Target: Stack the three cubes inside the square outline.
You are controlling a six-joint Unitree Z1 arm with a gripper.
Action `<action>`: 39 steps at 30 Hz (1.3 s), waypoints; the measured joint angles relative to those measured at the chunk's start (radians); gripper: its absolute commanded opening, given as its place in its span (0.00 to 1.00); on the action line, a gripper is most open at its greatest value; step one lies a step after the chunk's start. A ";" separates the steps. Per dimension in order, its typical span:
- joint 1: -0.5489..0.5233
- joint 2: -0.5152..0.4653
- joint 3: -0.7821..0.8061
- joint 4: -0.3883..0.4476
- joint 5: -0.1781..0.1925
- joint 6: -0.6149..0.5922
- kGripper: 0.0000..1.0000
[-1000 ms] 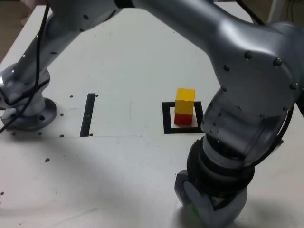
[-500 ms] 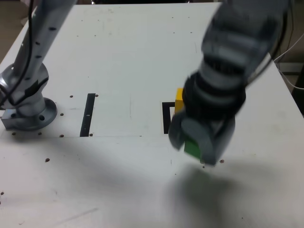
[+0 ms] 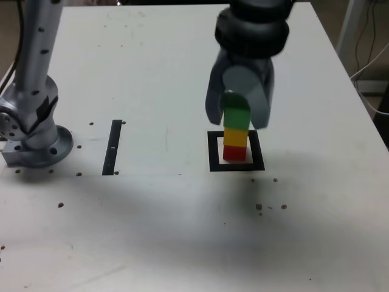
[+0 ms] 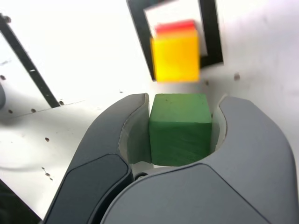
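Observation:
The green cube, held higher than the stack but still off to one side of it now, is to go on top of the yellow cube (image 3: 238, 125) (image 4: 175, 36). Next, my gripper should move it over and let go of it there, finishing the stack above the red cube.
My gripper (image 3: 237, 118) is shut on the green cube (image 3: 237, 117) and holds it higher than the stack but still off to one side. In the exterior view its underside seems to meet the top of the yellow cube (image 3: 236, 136), but it does not rest there. The yellow cube sits on the red cube (image 3: 235, 151), inside the black square outline (image 3: 213, 153). In the wrist view the green cube (image 4: 180, 128) is clamped between both fingers of the gripper (image 4: 182, 101). Past it are the yellow cube (image 4: 176, 58), a strip of the red cube (image 4: 174, 27) and the outline (image 4: 138, 28).
A thin black bar marking (image 3: 112, 146) lies on the white table at the exterior view's left of the outline. The arm's base (image 3: 35, 141) stands at the far left. Small dark specks (image 3: 259, 207) dot the table. Cables hang beyond the table's right edge (image 3: 340, 73).
The gripper has lifted the green cube from the table's front and carried it up and back. It now hangs just to one side of the yellow and red stack.

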 measured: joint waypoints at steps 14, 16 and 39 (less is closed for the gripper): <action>0.096 -0.016 0.073 -0.032 -0.012 -0.007 0.30; 0.096 -0.016 0.076 -0.039 -0.016 -0.006 0.30; 0.118 0.001 0.119 -0.132 -0.034 0.034 1.00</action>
